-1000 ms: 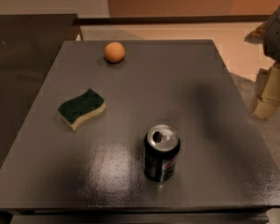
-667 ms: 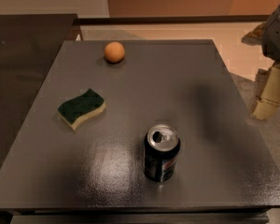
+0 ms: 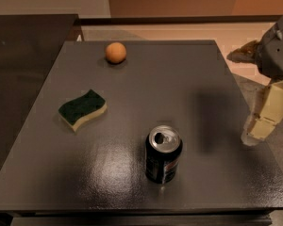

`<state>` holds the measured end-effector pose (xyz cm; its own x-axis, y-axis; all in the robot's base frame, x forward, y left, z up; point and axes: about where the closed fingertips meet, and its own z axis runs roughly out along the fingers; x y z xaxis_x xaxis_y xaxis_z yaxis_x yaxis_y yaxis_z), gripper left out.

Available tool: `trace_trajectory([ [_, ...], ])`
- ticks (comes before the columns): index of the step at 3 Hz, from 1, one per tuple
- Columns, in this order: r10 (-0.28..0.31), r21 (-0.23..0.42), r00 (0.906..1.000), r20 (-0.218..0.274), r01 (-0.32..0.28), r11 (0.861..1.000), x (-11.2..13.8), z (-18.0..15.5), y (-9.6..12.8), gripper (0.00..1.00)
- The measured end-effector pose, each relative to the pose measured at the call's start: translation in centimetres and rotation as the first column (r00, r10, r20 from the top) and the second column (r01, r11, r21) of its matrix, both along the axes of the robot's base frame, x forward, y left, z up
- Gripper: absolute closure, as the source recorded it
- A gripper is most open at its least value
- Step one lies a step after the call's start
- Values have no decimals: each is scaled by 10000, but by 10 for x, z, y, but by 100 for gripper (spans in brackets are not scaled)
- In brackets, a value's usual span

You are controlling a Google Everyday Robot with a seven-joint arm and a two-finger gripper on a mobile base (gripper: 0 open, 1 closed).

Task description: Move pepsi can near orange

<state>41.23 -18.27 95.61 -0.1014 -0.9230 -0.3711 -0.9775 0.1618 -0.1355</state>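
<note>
Next, my gripper goes to the upper body (image 3: pixel 163 153) of the pepsi can, just below its silver top, and closes there.
The pepsi can (image 3: pixel 163 154) is dark with a shiny silver top and stands upright near the front middle of the grey table (image 3: pixel 179 88). The orange (image 3: pixel 115 52) lies near the back edge of the table, a little left of centre, well apart from the can. My gripper (image 3: pixel 262 114) hangs at the right edge of the view, over the table's right edge. It is to the right of the can, a little farther back, and holds nothing that I can see. Part of the gripper is cut off by the frame edge.
A wavy green-and-yellow sponge (image 3: pixel 82 109) lies on the left side of the table, between the orange and the can. A dark counter (image 3: pixel 23 55) stands to the left. Pale floor (image 3: pixel 188 29) shows behind and to the right of the table.
My gripper has shifted slightly down and to the left, toward the table's right edge. The can, orange and sponge have not moved.
</note>
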Motion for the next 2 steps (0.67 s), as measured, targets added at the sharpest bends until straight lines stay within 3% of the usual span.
trace_trajectory([
  [1,1931,1837,9799,-507,-1809,9662,-41,-28,61,0],
  [2,2644,2553,9633,-458,-2446,9354,-55,-40,87,0],
])
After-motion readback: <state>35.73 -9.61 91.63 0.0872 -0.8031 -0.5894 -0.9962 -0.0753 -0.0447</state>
